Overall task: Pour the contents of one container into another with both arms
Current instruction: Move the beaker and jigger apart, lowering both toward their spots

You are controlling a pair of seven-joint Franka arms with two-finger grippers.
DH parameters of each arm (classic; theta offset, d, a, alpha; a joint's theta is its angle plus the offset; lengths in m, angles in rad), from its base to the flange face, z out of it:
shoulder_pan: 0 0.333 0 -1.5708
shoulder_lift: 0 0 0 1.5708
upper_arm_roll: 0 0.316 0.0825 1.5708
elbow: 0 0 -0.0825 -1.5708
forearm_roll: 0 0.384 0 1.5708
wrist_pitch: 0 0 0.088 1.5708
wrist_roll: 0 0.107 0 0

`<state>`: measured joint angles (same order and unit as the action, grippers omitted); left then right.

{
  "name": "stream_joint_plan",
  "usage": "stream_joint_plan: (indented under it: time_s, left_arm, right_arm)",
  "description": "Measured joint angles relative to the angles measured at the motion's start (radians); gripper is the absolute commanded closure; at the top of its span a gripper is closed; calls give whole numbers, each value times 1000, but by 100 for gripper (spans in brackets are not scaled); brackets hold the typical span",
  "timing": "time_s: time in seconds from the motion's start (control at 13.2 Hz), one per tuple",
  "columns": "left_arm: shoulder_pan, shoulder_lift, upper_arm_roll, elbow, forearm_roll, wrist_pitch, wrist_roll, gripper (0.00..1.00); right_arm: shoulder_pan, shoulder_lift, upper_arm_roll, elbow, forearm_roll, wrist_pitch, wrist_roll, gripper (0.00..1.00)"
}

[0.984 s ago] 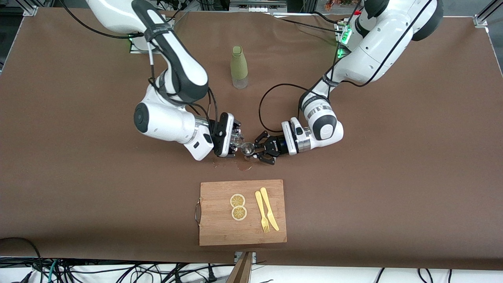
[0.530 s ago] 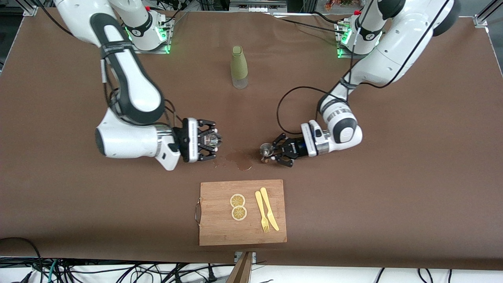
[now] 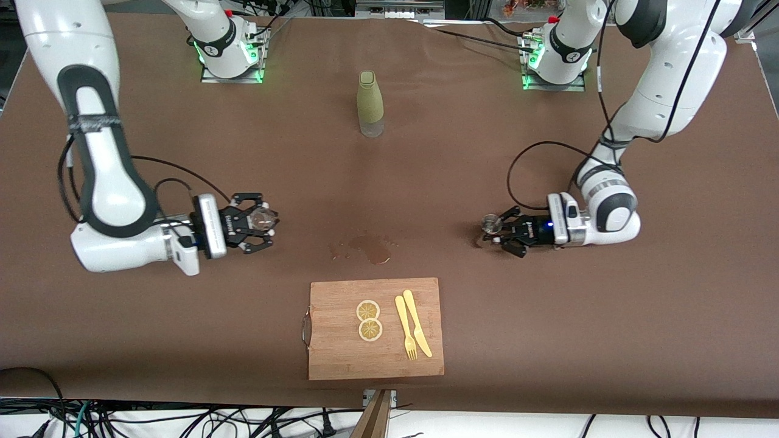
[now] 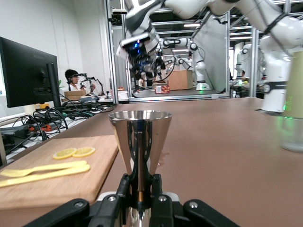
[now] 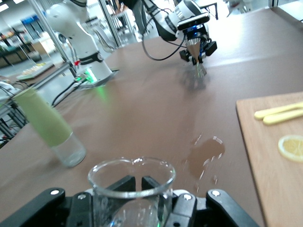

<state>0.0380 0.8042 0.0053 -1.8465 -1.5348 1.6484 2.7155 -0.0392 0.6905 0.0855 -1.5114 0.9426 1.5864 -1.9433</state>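
Note:
The steel jigger will be put down on the bare brown cloth (image 3: 576,218) beneath the wrist just behind my left gripper.
A small steel jigger (image 3: 489,224), a double cone, stands upright in my left gripper (image 3: 494,230), which is shut on its narrow waist over the table toward the left arm's end. In the left wrist view the jigger (image 4: 140,137) rises straight from the left gripper (image 4: 140,187). A small clear glass beaker (image 3: 263,218) is held tilted in my shut right gripper (image 3: 263,222), over the table toward the right arm's end. The beaker (image 5: 131,182) fills the foreground of the right wrist view, with the right gripper (image 5: 135,189) clamped round it. The beaker looks empty.
A wet spill (image 3: 367,248) darkens the brown cloth between the grippers. A wooden cutting board (image 3: 341,359) nearer the camera carries two lemon slices (image 3: 369,320) and a yellow fork and knife (image 3: 412,326). A green-sleeved bottle (image 3: 370,103) stands between the arm bases.
Both grippers have drawn apart from the middle above the spill. The right one carried the beaker toward its own end, the left one carried the jigger toward its end. Both stayed shut.

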Motion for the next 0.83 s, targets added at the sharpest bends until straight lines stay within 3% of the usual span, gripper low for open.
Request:
stream_joint_plan:
  time_s: [0.23, 0.53, 0.76, 0.83]
  left_arm:
    - [12, -2, 126, 10, 112, -121, 3, 100]
    - [20, -2, 295, 52, 238, -295, 5, 100]
    - [38, 12, 353, 83, 283, -371, 19, 100]
    - [40, 25, 371, 94, 295, -394, 26, 100]
  right_arm:
    - [-121, 106, -1, -23, 0, -37, -215, 100]
    - [-162, 242, 0, -27, 13, -39, -441, 100]
    - [-163, 288, 0, -25, 37, -29, -508, 99]
    - [-163, 299, 0, -25, 39, -27, -524, 94]
